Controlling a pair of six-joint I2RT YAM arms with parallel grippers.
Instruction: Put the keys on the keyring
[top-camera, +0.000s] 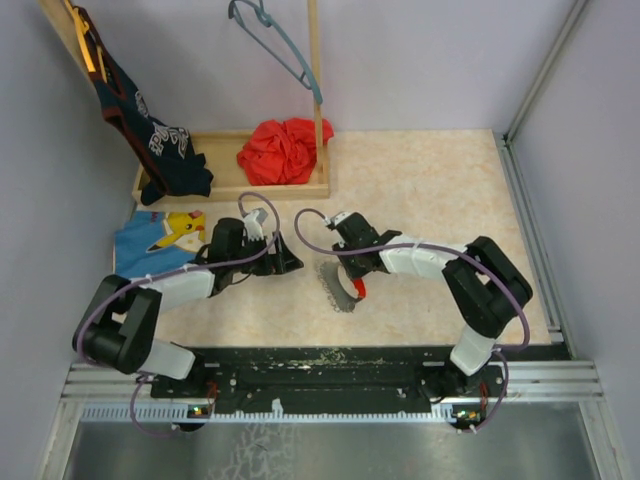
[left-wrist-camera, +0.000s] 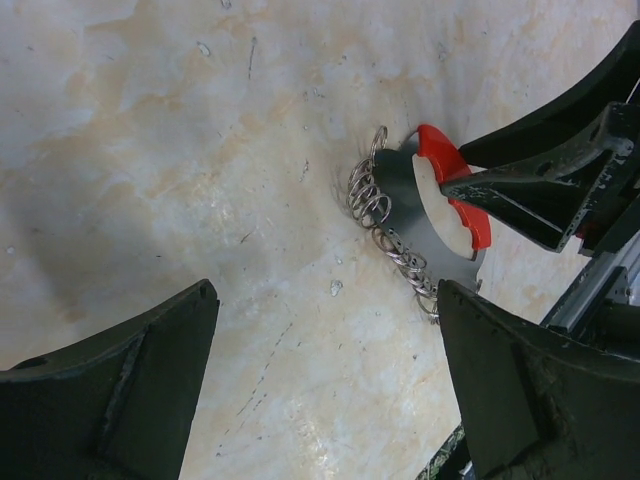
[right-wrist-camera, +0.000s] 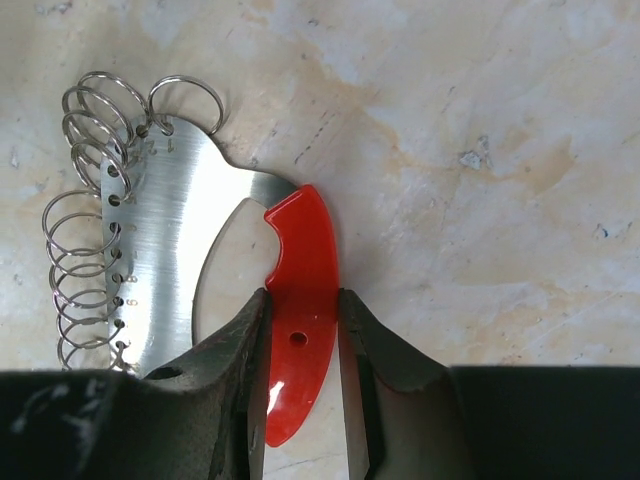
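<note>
I will move my left gripper next to the keyring's end wire ring (top-camera: 323, 266) (left-wrist-camera: 379, 141), at the end nearest the wooden tray, and close it there.
The keyring (right-wrist-camera: 170, 230) is a curved steel plate with several wire rings along one edge and a red plastic handle (right-wrist-camera: 300, 265), lying flat on the marbled table. My right gripper (right-wrist-camera: 302, 300) is shut on that red handle, one finger pressed against each side. From above, the keyring (top-camera: 338, 287) lies mid-table under the right gripper (top-camera: 355, 284). My left gripper (left-wrist-camera: 328, 300) stands open over bare table, with the keyring (left-wrist-camera: 405, 205) just beyond its right finger. The left gripper (top-camera: 285, 256) holds nothing. The keys are out of view.
At the back left, a wooden tray (top-camera: 232, 190) holds a red cloth (top-camera: 283, 150) and a dark blue garment (top-camera: 160, 145) hanging from a rack. A blue cloth with a yellow cartoon print (top-camera: 165, 235) lies beside the left arm. A teal hanger (top-camera: 280, 45) hangs at the back.
</note>
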